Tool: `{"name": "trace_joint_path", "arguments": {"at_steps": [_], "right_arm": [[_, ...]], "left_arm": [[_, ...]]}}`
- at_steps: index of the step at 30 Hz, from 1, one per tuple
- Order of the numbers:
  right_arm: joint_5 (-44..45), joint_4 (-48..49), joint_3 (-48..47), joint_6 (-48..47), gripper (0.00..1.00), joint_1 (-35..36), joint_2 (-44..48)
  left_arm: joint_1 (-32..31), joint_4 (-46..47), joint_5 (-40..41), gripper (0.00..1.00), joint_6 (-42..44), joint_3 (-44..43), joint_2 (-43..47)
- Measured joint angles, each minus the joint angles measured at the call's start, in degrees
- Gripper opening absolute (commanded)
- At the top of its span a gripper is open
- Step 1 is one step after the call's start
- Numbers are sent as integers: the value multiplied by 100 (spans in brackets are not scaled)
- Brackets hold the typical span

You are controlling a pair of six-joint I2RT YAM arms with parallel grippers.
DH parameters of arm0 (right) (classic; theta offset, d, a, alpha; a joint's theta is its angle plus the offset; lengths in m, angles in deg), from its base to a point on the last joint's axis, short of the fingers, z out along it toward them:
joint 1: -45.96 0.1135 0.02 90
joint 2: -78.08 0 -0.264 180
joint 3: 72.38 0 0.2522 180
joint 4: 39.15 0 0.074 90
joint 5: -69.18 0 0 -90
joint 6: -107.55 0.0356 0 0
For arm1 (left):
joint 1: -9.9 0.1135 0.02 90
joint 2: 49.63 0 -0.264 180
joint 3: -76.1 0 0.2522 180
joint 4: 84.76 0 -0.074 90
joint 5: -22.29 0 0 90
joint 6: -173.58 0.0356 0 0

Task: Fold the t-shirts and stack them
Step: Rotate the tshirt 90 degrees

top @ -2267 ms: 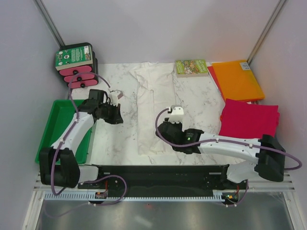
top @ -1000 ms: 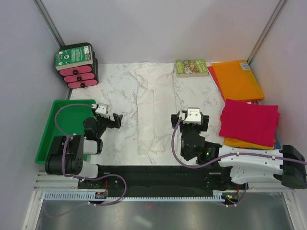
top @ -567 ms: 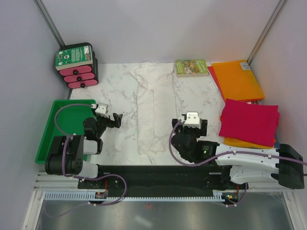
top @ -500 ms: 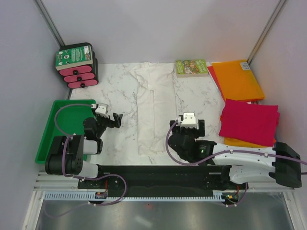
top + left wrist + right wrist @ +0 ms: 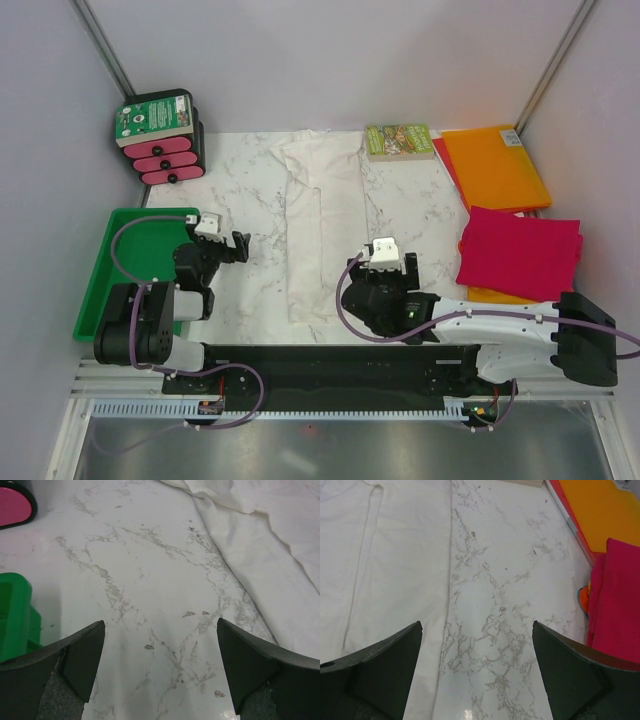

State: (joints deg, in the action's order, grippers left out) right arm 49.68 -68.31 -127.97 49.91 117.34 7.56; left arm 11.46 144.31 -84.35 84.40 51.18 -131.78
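Observation:
My left gripper needs to grip the white t-shirt at the near corner [image 5: 291, 320], on the t-shirt's side toward the green tray.
A white t-shirt [image 5: 320, 220] lies folded lengthwise into a long wrinkly strip down the middle of the marble table. It also shows as the white t-shirt [image 5: 270, 555] and as the white t-shirt [image 5: 385, 565]. At the right, a folded magenta t-shirt [image 5: 520, 250] rests on an orange one [image 5: 488, 295]. Behind them lies a flat orange rectangle [image 5: 495, 165]. My left gripper [image 5: 238, 248] is open over bare marble left of the white shirt, empty in its wrist view [image 5: 160, 630]. My right gripper [image 5: 384, 272] is open and empty [image 5: 477, 630] by the shirt's right edge.
A green tray [image 5: 125, 250] sits at the left edge, beside the left arm. At the back left stands a black case with pink ovals [image 5: 160, 135]. A small green-covered book [image 5: 398, 140] lies at the back, between the white shirt and the orange rectangle.
Both arms have drawn back toward the near edge. Over the last second the right gripper has slid left, closer to the white shirt's right edge. The left gripper has barely shifted.

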Motion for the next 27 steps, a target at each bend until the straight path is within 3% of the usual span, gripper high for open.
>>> {"name": "trace_joint_path", "arguments": {"at_steps": [5,9,12,15,20,22,24,27], "right_arm": [[-256,0,70,114,98,-17,-306],[-385,-13,33,59,98,-37,-699],[-431,-63,-94,-22,98,-61,-807],[-549,-61,-321,-87,98,-186,-796],[-1156,-37,-531,-74,98,-664,-551],[-1381,-44,-531,-13,98,-837,-354],[-1515,-46,-516,59,97,-901,-136],[-1657,-70,-448,162,80,-894,205]], "left_arm": [[-98,-33,595,100,-33,-57,0],[-977,-107,1888,100,63,-61,122],[-1853,-1692,3075,100,273,-673,651],[-2474,-3945,4070,100,-17,-2330,684],[-2850,-7138,4301,100,-1480,-4441,623],[-2938,-8102,4253,100,-2597,-4476,911],[-2955,-8743,3980,100,-3532,-3978,1517],[-2951,-9152,3366,99,-4297,-3016,2594]]}}
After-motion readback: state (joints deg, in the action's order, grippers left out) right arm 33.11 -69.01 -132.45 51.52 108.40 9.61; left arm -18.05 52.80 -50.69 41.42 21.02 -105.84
